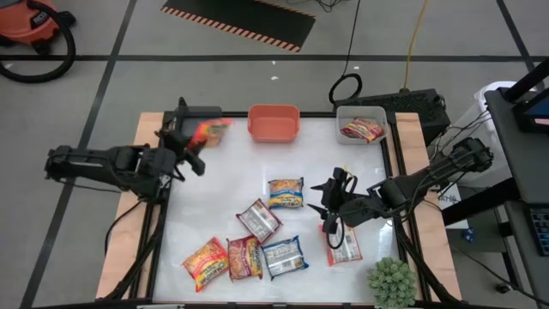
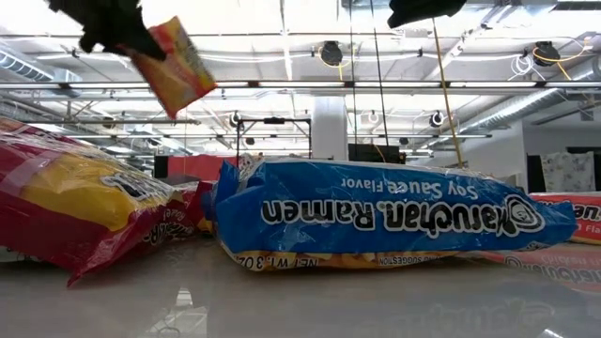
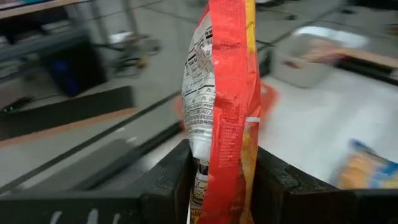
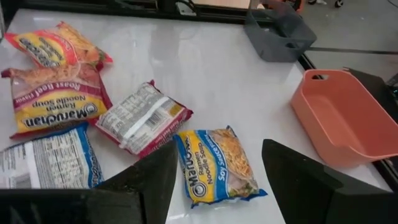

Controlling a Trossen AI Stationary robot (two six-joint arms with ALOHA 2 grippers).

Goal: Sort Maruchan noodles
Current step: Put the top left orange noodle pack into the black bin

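Note:
The robot's left gripper will let go of the orange-and-red noodle packet inside the dark bin point(image 1: 203, 129) at the far corner of the table. The packet is held high beside that bin.
My left gripper point(image 1: 196, 142) is shut on an orange-and-red noodle packet point(image 1: 211, 130), held high over the table's far left corner beside a dark bin point(image 1: 196, 114). Several other Maruchan packets lie flat on the white table: a blue-and-yellow one point(image 1: 286, 193), a face-down red-and-white one point(image 1: 259, 219), an orange one point(image 1: 206, 262), a red one point(image 1: 244, 256) and a blue one point(image 1: 283, 256). My right gripper point(image 1: 330, 204) hovers open right of the middle of the table, just right of the blue-and-yellow packet point(image 4: 217, 165) and touching nothing. Another packet point(image 1: 345, 245) lies just near of it. My left gripper pinches one short end of the orange-and-red packet point(image 3: 214, 183) between its two fingers point(image 3: 168, 180), on the packet's two flat faces. The rest of the packet point(image 3: 224, 87) sticks out beyond the fingertips. It is lifted clear of the table and tilted point(image 2: 174, 66).
An orange bin point(image 1: 274, 123) stands at the far edge's middle. A light grey bin point(image 1: 362, 124) at the far right holds a red packet. A green spiky plant point(image 1: 392, 281) sits at the near right corner. Bare table lies between the bins and the packets.

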